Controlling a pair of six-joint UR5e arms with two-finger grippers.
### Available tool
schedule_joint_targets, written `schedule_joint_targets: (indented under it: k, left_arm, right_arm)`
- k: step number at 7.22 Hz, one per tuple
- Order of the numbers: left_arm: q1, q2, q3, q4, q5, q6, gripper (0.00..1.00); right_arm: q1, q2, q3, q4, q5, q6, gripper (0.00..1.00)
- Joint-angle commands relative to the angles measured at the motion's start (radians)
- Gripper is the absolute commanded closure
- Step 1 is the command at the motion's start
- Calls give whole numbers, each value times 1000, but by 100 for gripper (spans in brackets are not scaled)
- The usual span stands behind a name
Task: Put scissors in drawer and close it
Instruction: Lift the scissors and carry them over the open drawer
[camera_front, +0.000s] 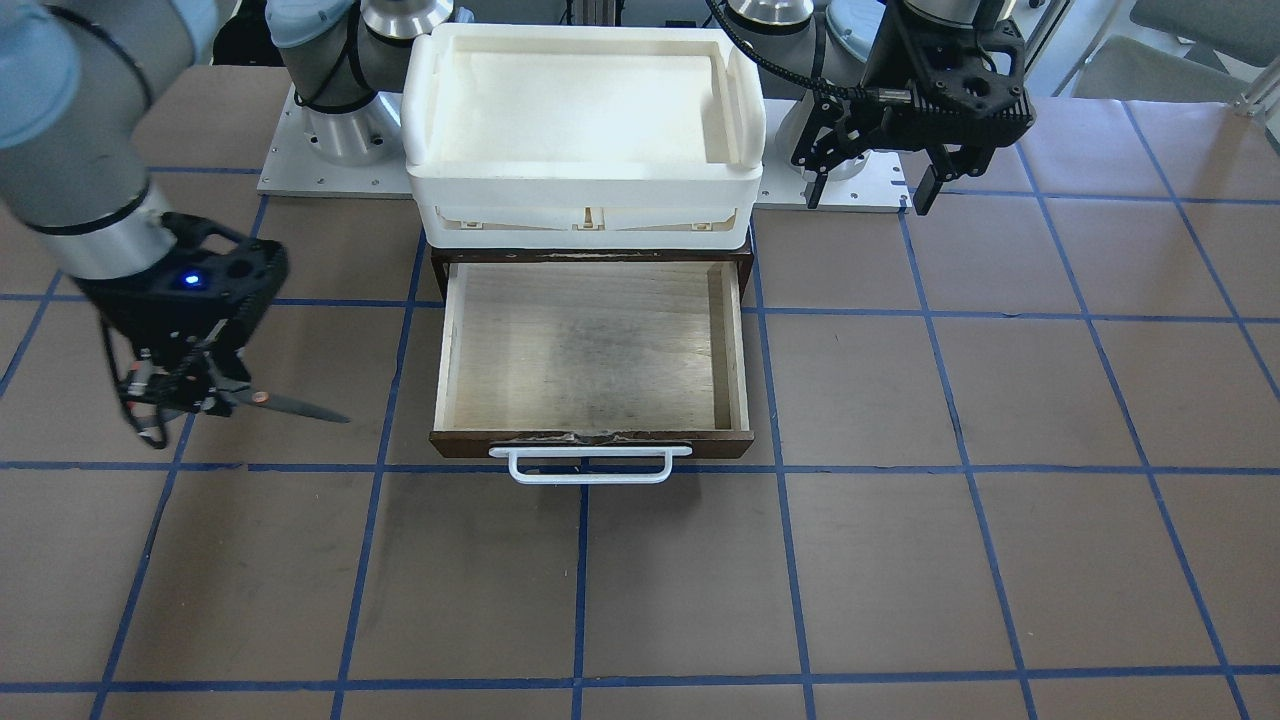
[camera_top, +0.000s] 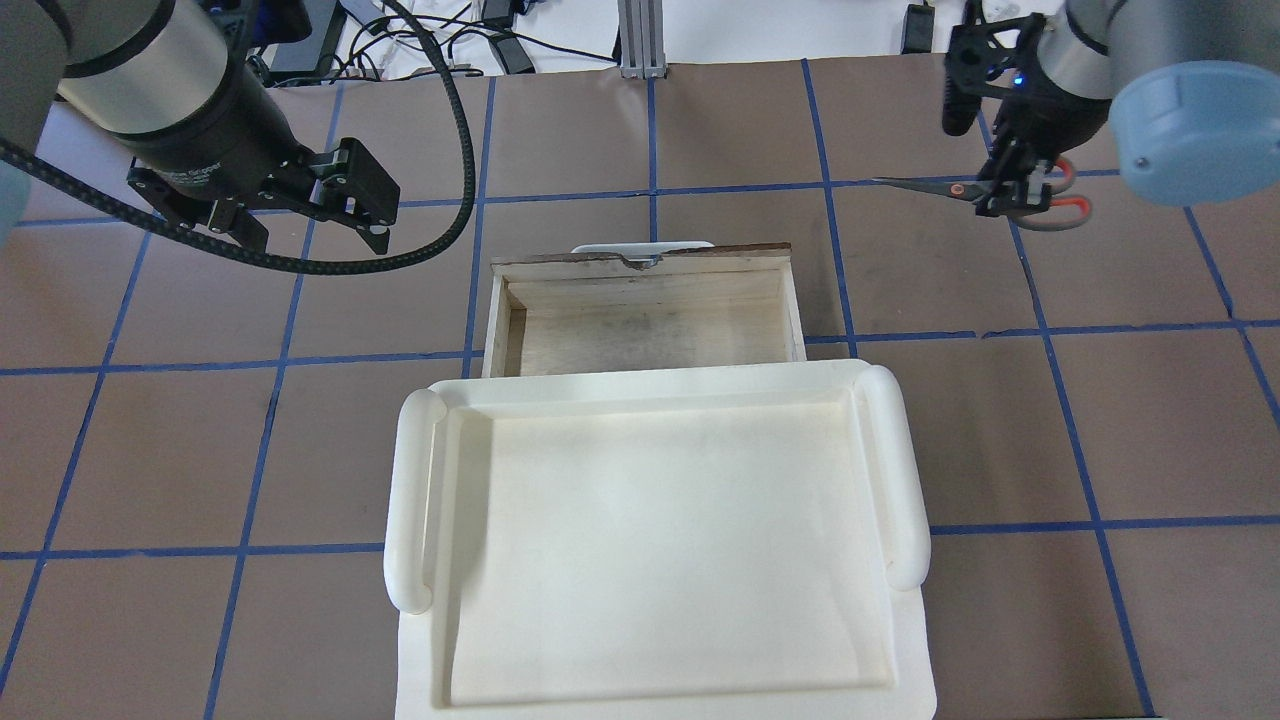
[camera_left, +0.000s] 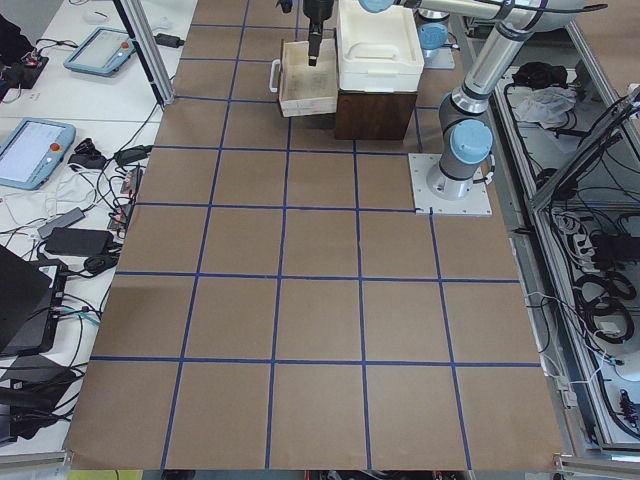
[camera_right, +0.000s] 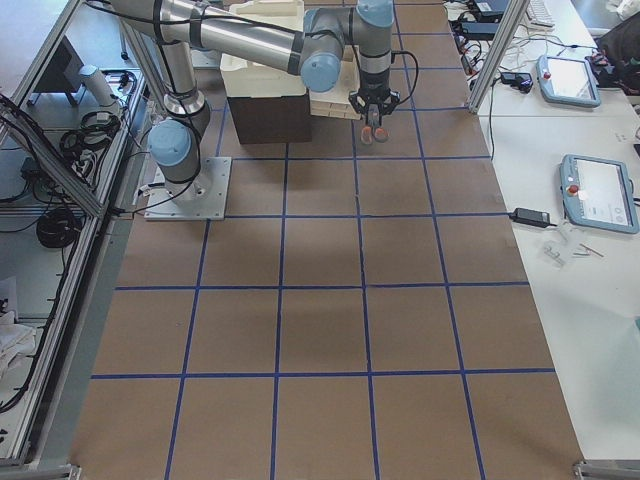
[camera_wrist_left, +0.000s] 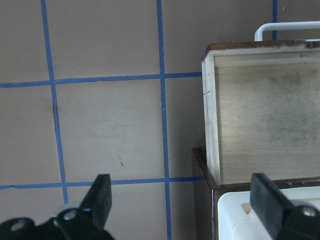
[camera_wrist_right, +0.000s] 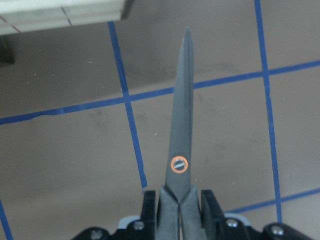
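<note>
My right gripper is going to let go of the scissors, setting them down on the middle of the open drawer's wooden bottom (camera_front: 588, 355).
My right gripper (camera_front: 215, 400) is shut on the scissors (camera_front: 290, 405), gripping them near the pivot. They hang level above the table beside the drawer, blades pointing towards it. The overhead view shows the blades (camera_top: 925, 184) and the orange-lined handles (camera_top: 1065, 200). In the right wrist view the blades (camera_wrist_right: 181, 125) stick out between the fingers. The wooden drawer (camera_front: 595, 340) is pulled open and empty, its white bar handle (camera_front: 590, 465) at the front. My left gripper (camera_front: 870, 190) is open and empty, above the table on the drawer's other side (camera_wrist_left: 182, 200).
A white plastic tray (camera_front: 585, 180) sits on top of the dark brown cabinet that holds the drawer. Both arm bases stand behind it. Brown table paper with blue tape lines surrounds the drawer (camera_top: 650, 335).
</note>
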Motion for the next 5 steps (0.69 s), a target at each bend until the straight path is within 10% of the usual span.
schedule_joint_targets:
  k: [1, 5]
  left_arm:
    - [1, 3, 0, 0, 0, 0, 0]
    - [1, 6, -12, -1, 2, 0, 0]
  right_arm:
    - [199, 1, -6, -12, 0, 40, 100]
    - [428, 73, -8, -74, 6, 251, 99]
